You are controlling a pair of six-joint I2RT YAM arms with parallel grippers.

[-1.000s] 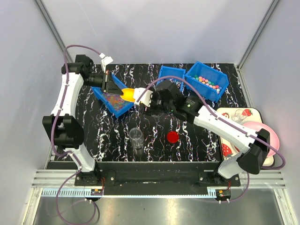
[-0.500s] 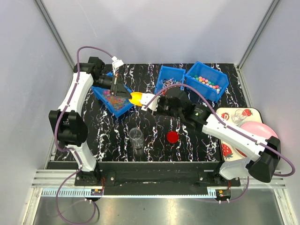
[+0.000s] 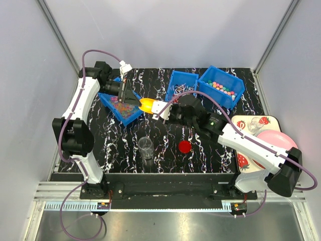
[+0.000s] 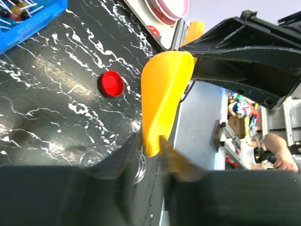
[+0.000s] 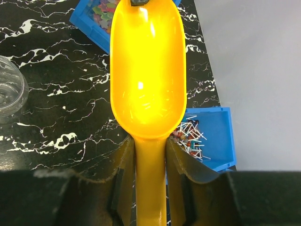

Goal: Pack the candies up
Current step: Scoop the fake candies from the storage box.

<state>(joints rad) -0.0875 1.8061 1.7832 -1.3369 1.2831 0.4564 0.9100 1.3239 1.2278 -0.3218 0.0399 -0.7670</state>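
Note:
Next, I grip its rim (image 4: 155, 131) deeper with my left gripper, which is only at the yellow scoop's tip, and steady the scoop before my right gripper takes the handle again.
The yellow scoop (image 3: 146, 105) (image 5: 148, 70) hangs empty and level above the table, between the two arms. My right gripper (image 3: 163, 109) (image 5: 149, 150) is shut on its handle. My left gripper (image 3: 129, 95) (image 4: 149, 153) is at the scoop's tip (image 4: 151, 141). Its blurred fingers stand narrowly apart on either side of the rim, open. Small mixed-colour candies (image 3: 120, 106) (image 5: 106, 8) fill the blue bin just under the left gripper. Pastel ball candies (image 3: 221, 88) lie in the back right bin. Stick sweets (image 3: 181, 86) (image 5: 192, 135) sit in the middle bin.
A clear cup (image 3: 146, 147) (image 5: 6, 89) stands at the front of the table, with a flat red lid (image 3: 185, 146) (image 4: 111, 84) to its right. A strawberry tray (image 3: 251, 122) and a pink plate (image 3: 283, 143) lie off the table's right edge.
My right gripper has shut on the scoop's handle. The left arm has swung right, following the scoop, and its jaws have just parted at the tip.

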